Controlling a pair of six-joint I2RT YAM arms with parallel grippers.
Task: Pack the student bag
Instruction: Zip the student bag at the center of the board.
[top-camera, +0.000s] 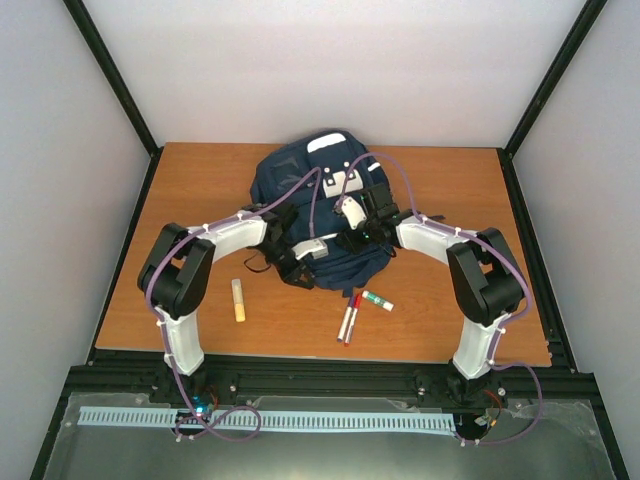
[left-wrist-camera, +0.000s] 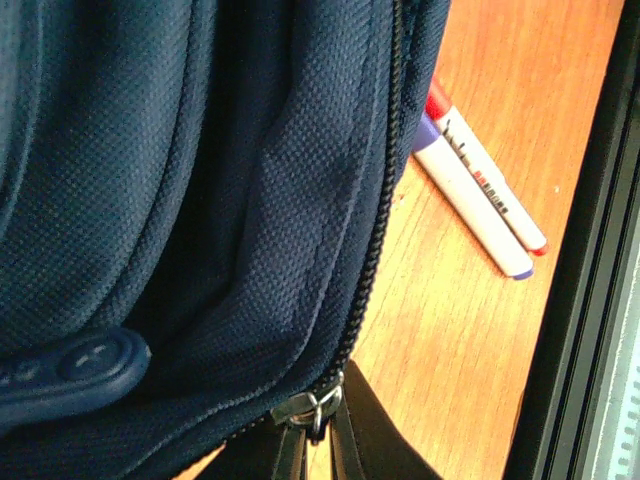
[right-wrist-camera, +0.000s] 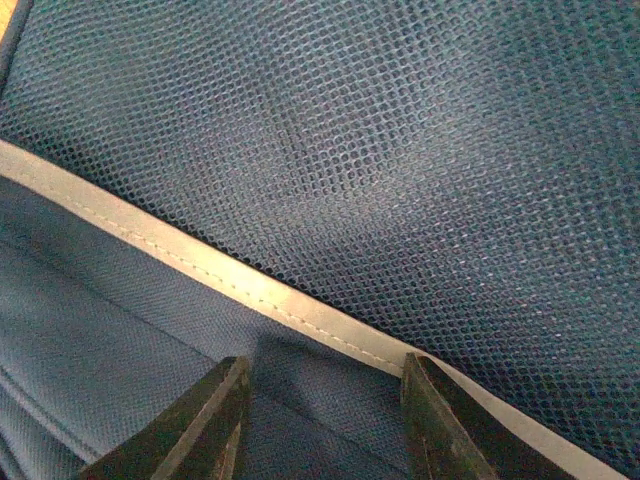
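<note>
The zipper bends around the bag's corner at the pull, so next my left gripper lets go of the pull and pinches the zipper's edge (left-wrist-camera: 243, 430) behind it.
The student bag (top-camera: 318, 205) is a navy backpack lying in the middle of the wooden table. In the left wrist view its navy fabric (left-wrist-camera: 200, 200) and black zipper (left-wrist-camera: 375, 240) fill the left part of the frame. My left gripper (top-camera: 300, 255) is at the bag's near edge. Its fingers (left-wrist-camera: 285, 455) are nearly closed around the metal zipper pull (left-wrist-camera: 315, 408). My right gripper (top-camera: 365, 225) is over the bag's right side. It is open (right-wrist-camera: 325, 400), with its fingers (right-wrist-camera: 215, 420) just above navy fabric, beside a pale reflective stripe (right-wrist-camera: 250, 285) and a mesh panel (right-wrist-camera: 400, 150).
A yellow stick (top-camera: 239, 300) lies left of the bag. A red marker and a purple marker (top-camera: 349, 318) lie side by side near the front edge, and they also show in the left wrist view (left-wrist-camera: 480, 195). A green-capped white tube (top-camera: 378, 300) lies beside them.
</note>
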